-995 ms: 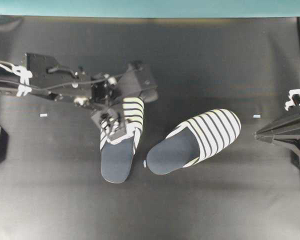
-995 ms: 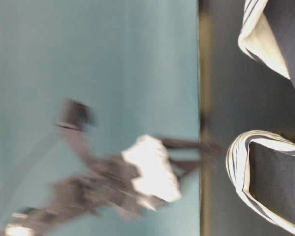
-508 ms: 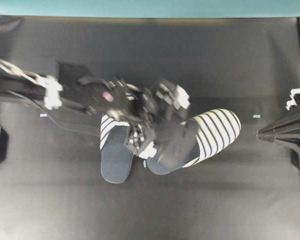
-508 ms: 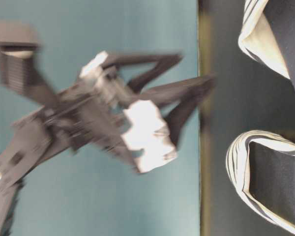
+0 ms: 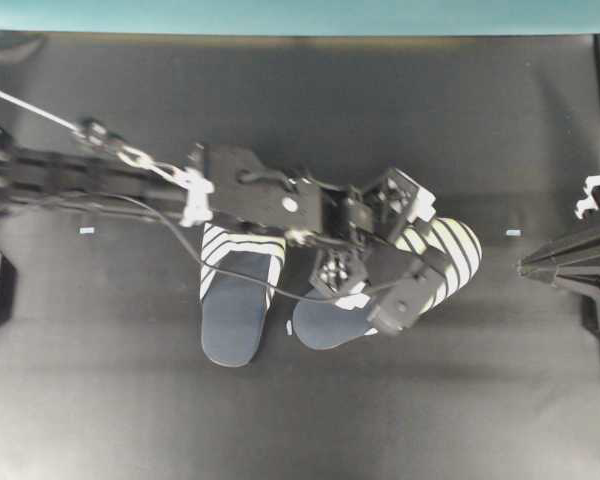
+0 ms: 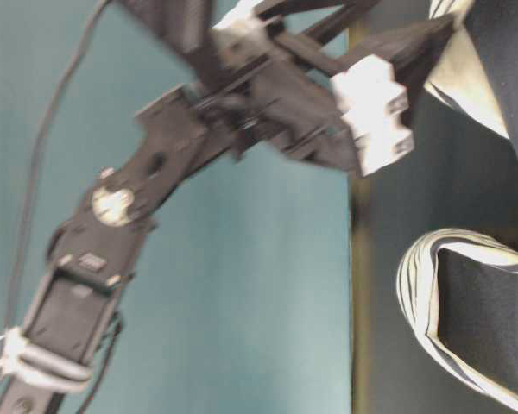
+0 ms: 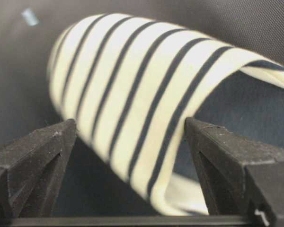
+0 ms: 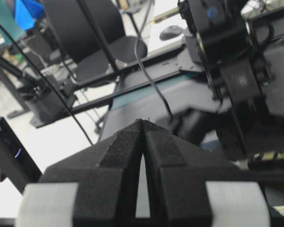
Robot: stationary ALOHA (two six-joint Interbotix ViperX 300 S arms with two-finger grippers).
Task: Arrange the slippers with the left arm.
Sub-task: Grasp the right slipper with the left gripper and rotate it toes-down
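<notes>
The striped toe under my left gripper angles away from the other slipper, so I should pinch the toe cover's rim [image 7: 182, 113] and swing the toe alongside it.
Two slippers lie on the black table. The left slipper [image 5: 234, 305] points its navy heel at the front edge. The right slipper [image 5: 448, 250] lies slanted, with its striped toe to the upper right. My left gripper [image 5: 408, 252] is stretched across from the left and hangs over the right slipper's toe cover, hiding its middle. In the left wrist view the left gripper [image 7: 128, 124] stands open, with the striped toe cover [image 7: 132, 90] between its fingers [image 7: 38, 156]. The right finger sits close against the cover's rim. My right gripper [image 5: 525, 267] rests shut at the right edge, holding nothing [image 8: 143, 122].
Small pale tape marks sit on the mat at the left [image 5: 87, 230], at the right [image 5: 513, 232] and between the slippers' heels [image 5: 289, 327]. A teal wall [image 5: 300, 15] bounds the back. In the table-level view the left arm [image 6: 112, 207] is near, with the openings of the slippers' toe covers [image 6: 466, 319] at the right.
My left arm has left the left slipper and swung right, over the right slipper's toe cover. Its jaws stay wide. Both slippers and the right arm have kept their places.
</notes>
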